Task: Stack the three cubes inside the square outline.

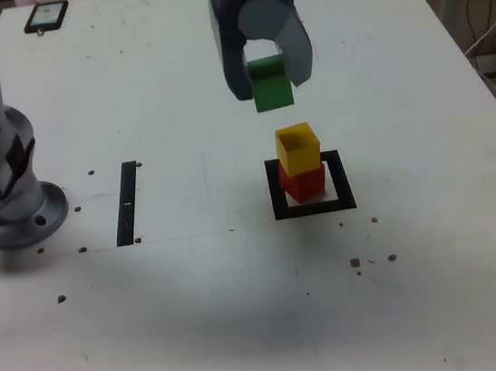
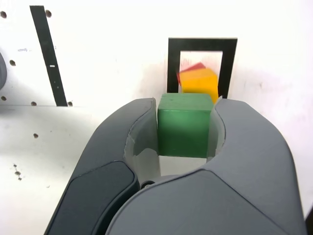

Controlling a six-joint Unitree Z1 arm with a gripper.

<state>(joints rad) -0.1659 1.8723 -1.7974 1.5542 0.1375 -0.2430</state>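
Note:
Next, I let go of the green cube on top of the yellow cube [image 1: 299,129] [image 2: 199,81], above the red one. The green cube still hangs in the air.
My gripper [image 1: 268,75] hangs in the air, shut on the green cube [image 1: 270,84], which also fills the space between the jaws in the wrist view [image 2: 185,125]. Below it and slightly toward the exterior view's right, the yellow cube [image 1: 299,147] rests on the red cube [image 1: 302,182] inside the black square outline [image 1: 315,207]. The wrist view shows the yellow cube [image 2: 199,82] with a sliver of the red cube [image 2: 191,68] under it, within the outline [image 2: 202,45]. A gap separates the green cube from the yellow one.
The arm's grey base [image 1: 2,190] stands at the exterior view's left. A narrow black strip [image 1: 128,203] lies between the base and the outline. A dark phone [image 1: 46,16] sits at the white table's [image 1: 247,314] far left corner. Cables hang off the right side.

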